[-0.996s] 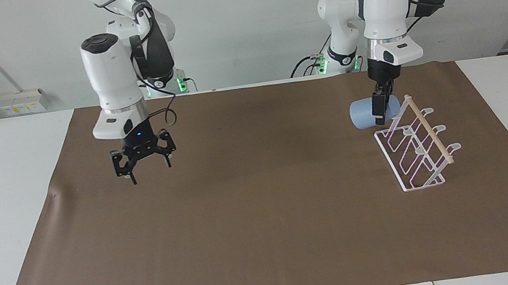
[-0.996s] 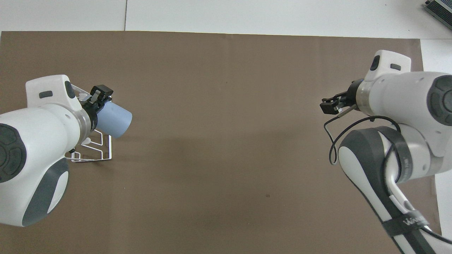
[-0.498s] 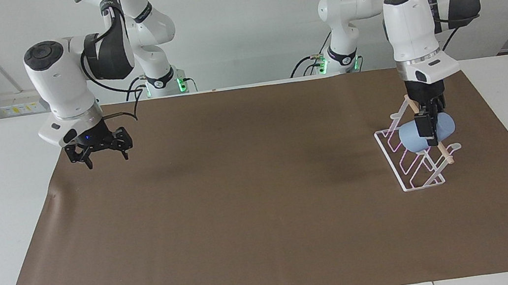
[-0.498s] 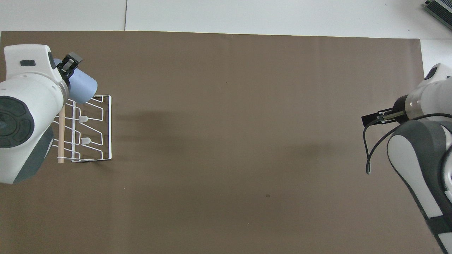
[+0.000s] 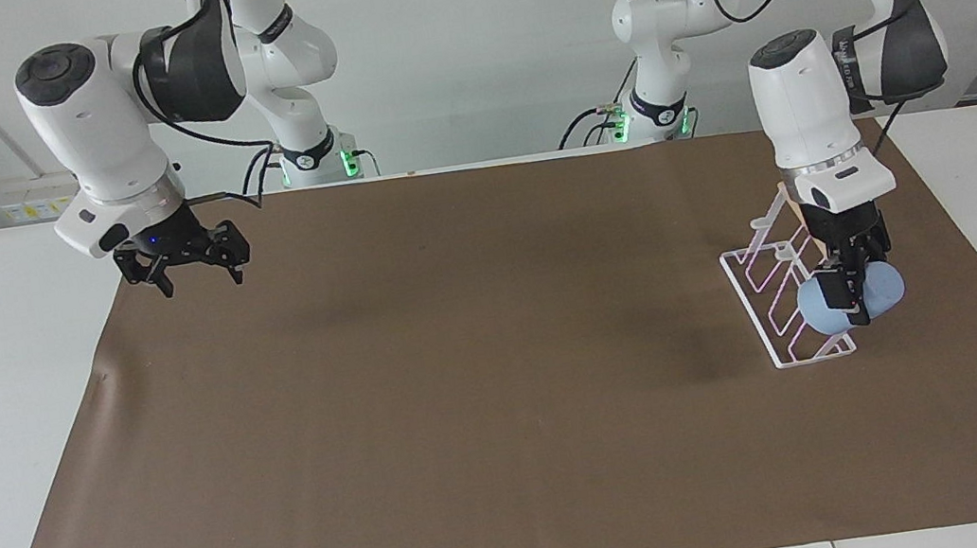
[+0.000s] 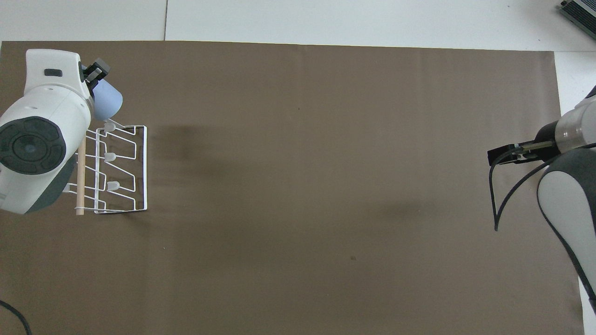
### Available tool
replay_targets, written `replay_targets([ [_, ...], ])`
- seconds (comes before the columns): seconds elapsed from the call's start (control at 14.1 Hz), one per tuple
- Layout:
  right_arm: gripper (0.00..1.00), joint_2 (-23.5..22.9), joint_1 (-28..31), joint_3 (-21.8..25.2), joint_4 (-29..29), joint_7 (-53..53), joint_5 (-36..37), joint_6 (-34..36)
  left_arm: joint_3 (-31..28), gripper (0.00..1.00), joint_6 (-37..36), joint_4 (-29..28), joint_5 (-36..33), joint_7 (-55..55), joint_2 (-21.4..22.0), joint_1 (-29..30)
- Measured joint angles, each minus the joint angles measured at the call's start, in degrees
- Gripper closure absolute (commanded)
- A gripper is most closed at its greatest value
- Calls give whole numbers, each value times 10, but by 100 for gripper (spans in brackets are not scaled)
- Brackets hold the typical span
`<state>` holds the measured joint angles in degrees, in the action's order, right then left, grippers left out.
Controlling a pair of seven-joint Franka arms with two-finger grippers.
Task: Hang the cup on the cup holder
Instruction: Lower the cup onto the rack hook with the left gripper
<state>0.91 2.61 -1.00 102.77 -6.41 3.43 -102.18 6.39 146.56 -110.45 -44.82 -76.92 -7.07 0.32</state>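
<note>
The robot's left gripper will release the light-blue cup, now still held a little too high at the holder's far end, once it is lowered onto the last peg at the white cup holder's far end [image 6: 124, 130].
My left gripper [image 5: 849, 296] is shut on the light-blue cup [image 5: 878, 288], which lies on its side in the grip. The cup is still held a little too high at the end of the white wire cup holder [image 5: 773, 291] that is farthest from the robots, covering the wooden dowel's tip and the last prong there. Whether it touches a prong I cannot tell. From overhead the cup [image 6: 108, 100] shows just past the cup holder [image 6: 135, 167], with the left gripper [image 6: 97, 79] half under its wrist. My right gripper [image 5: 184, 267] waits open and empty over the mat's edge at the right arm's end [image 6: 503, 155].
A brown mat [image 5: 469, 410] covers most of the white table [image 5: 0, 400]. The cup holder stands on the mat toward the left arm's end. A black cable [image 6: 496, 204] loops from the right wrist.
The left gripper has carried the cup from beside the cup holder's middle down to its farther end. The right arm has drawn back toward its own end of the table.
</note>
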Motion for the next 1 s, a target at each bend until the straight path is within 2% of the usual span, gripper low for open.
replay_targets([
  [0.43,0,8,-2,0,-76,37,-1,118,2,100,0,-10,-17,0,0,1],
  [0.78,0,33,-16,-1,-74,60,-1,136,3,100,0,-33,-31,0,7,1],
  [1.0,0,33,-17,3,-66,67,-41,135,3,100,0,-44,-32,0,11,1],
])
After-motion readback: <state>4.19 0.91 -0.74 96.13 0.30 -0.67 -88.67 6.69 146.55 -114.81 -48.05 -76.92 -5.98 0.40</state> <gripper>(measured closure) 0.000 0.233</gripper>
